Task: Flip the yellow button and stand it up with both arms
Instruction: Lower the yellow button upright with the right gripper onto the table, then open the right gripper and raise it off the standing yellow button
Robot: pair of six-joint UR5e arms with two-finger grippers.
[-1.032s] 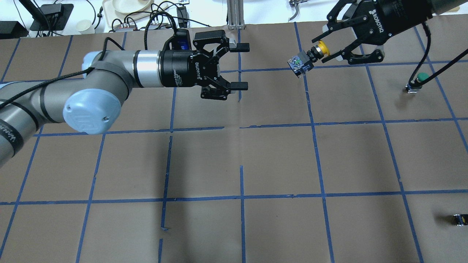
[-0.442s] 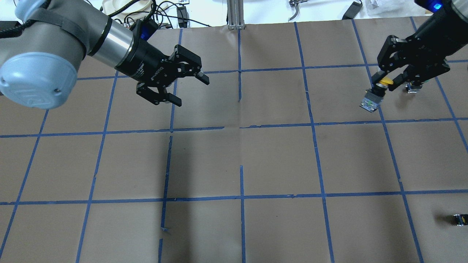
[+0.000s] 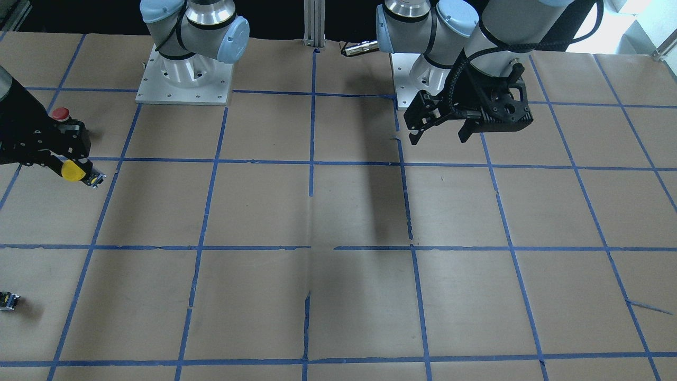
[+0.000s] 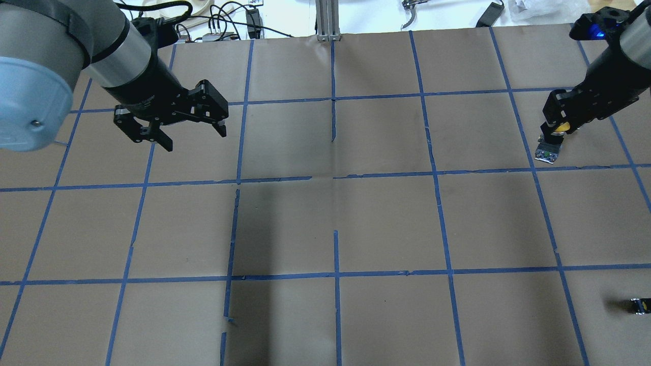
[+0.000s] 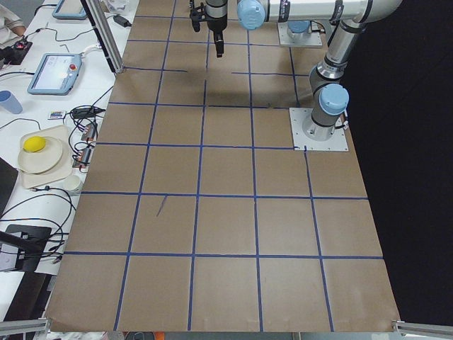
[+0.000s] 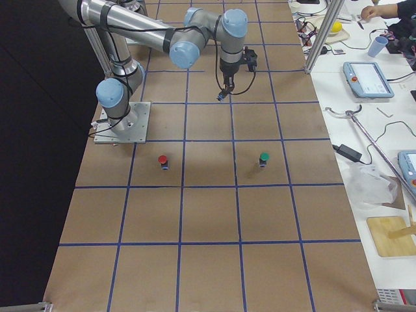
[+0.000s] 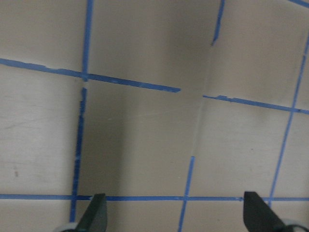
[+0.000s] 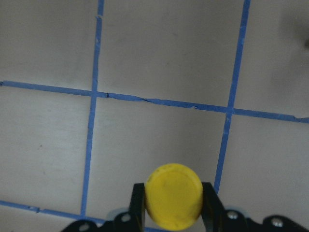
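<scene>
Next, my right gripper puts the yellow button down on the bare paper (image 3: pixel 43 219) (image 8: pixel 298 149) between the red-capped button and the small dark part.
The yellow button (image 4: pixel 548 151) hangs in my right gripper (image 4: pixel 555 130) at the table's right side. The fingers are shut on its yellow cap (image 8: pixel 174 195), and its block body points down and tilts a little. It is held well above the brown paper and does not touch it. In the front-facing view the cap (image 3: pixel 70 170) shows at the far left under the right gripper (image 3: pixel 67 161). My left gripper (image 4: pixel 196 140) is open and empty above the left half of the table. It also shows in the front-facing view (image 3: pixel 438 138) and the left wrist view (image 7: pixel 175 215).
A red-capped button (image 3: pixel 61 112) stands just beyond the right gripper, towards the robot's base. A green-capped button stands near the right edge, also seen in the front-facing view (image 3: pixel 8 300). Brown paper with a blue tape grid (image 4: pixel 335 175) covers the table.
My right gripper has carried the yellow button to the right and lowered it, its body swinging to point down. My left gripper has drawn back to the left, still open.
</scene>
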